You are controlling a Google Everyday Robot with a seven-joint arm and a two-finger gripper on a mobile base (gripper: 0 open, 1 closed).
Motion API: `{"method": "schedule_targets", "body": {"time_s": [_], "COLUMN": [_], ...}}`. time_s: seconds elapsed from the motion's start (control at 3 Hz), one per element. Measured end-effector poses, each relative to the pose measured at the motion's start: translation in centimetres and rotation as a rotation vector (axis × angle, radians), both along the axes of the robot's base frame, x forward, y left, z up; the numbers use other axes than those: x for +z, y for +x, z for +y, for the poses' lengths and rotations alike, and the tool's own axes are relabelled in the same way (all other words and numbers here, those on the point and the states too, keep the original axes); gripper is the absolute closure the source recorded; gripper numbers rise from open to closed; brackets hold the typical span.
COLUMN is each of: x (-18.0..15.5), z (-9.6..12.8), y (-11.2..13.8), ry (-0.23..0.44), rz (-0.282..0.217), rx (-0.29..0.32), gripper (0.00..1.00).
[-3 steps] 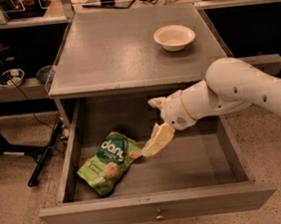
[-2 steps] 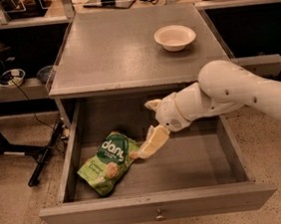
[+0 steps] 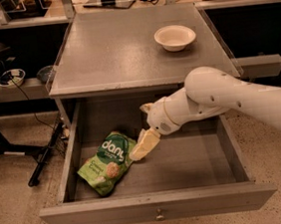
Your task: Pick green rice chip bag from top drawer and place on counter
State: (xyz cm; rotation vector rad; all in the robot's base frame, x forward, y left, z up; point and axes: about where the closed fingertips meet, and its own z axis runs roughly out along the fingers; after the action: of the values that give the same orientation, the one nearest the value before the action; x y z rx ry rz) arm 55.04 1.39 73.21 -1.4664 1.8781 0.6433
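Note:
I need to grip the counter-side end [image 3: 117, 142] of the green rice chip bag, above its middle.
The green rice chip bag [image 3: 107, 163] lies flat on the floor of the top drawer [image 3: 155, 206], in its left half. The drawer is pulled open and its small metal knob [image 3: 160, 214] faces me. My gripper [image 3: 142, 147] is lowered into the drawer, angled down to the left, with its cream tip at the bag's upper right edge. I cannot tell whether it touches the bag. The white arm reaches in from the right. The counter [image 3: 119, 51] is the grey top above the drawer.
A white bowl [image 3: 174, 37] stands on the counter at the back right. Dark shelves with cables and small dishes [image 3: 10, 77] are to the left. A black stand leg [image 3: 45, 154] lies on the speckled floor by the cabinet.
My arm has moved left and slightly down inside the drawer, bringing the gripper closer to the bag's right edge. The bag has not moved.

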Motion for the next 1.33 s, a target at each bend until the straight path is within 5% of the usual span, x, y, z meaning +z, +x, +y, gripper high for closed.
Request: {"method": "schedule_targets", "body": {"time_s": [0.33, 1.33], "x": [-2.1, -4.2], "z": [2.2, 2.5], "y": [0.1, 0.5], "ry": [-0.034, 0.0], "rz": [0.022, 0.037], "rx": [0.017, -0.033], "gripper": [0.0, 0.0]}}
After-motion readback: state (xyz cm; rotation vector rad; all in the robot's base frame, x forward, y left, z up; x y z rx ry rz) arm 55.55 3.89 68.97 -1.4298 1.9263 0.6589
